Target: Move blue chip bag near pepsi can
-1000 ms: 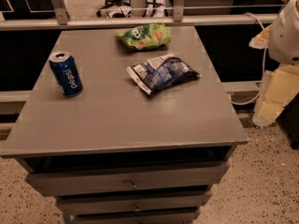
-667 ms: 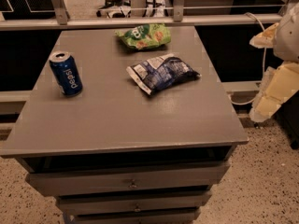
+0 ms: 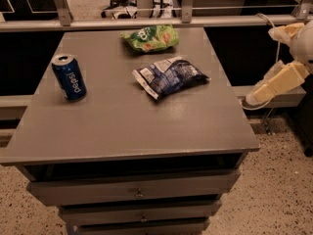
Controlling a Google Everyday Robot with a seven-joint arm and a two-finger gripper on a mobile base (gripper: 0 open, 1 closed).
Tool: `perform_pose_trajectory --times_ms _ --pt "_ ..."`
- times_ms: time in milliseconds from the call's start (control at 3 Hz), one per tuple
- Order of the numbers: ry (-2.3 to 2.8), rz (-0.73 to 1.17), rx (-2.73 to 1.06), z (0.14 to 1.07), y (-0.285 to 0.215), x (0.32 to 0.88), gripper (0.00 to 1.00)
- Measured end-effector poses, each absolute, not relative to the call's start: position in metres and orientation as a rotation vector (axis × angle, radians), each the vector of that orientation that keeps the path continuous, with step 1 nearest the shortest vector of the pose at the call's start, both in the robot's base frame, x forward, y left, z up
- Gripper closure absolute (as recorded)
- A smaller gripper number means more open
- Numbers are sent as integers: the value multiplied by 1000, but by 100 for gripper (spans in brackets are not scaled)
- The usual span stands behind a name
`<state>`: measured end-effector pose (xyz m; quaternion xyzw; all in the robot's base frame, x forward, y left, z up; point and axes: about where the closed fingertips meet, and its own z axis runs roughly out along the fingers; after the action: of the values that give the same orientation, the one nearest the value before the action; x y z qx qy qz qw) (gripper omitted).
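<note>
The blue chip bag's far end (image 3: 199, 77), the one pointing away from the pepsi can, is the part my gripper needs to close on.
The blue chip bag (image 3: 168, 76) lies flat on the grey table top (image 3: 127, 126), right of centre, dark blue with white patches. The pepsi can (image 3: 69, 77) stands upright near the table's left edge, well apart from the bag. My gripper (image 3: 255, 98) is off the table's right side, a cream-coloured piece pointing down and left toward the table's right edge. It is to the right of the bag and holds nothing that I can see.
A green chip bag (image 3: 151, 37) lies at the table's back, just behind the blue bag. A rail (image 3: 146, 22) runs behind the table. Drawers (image 3: 139, 193) sit below the top. A cable (image 3: 254, 106) hangs by the gripper.
My gripper has swung up and to the left, closer to the table's right edge. The bags and the can have not moved.
</note>
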<state>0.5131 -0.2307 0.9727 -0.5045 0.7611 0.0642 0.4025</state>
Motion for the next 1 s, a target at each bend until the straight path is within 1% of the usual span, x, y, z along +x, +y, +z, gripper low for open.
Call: perform_pose_trajectory --times_ms 333,667,1000 --pt "1888 129 -1166 974 -237 540 0" --pt "1928 155 -1071 963 -240 565 0" --pt "1926 154 -1064 961 -240 566 0"
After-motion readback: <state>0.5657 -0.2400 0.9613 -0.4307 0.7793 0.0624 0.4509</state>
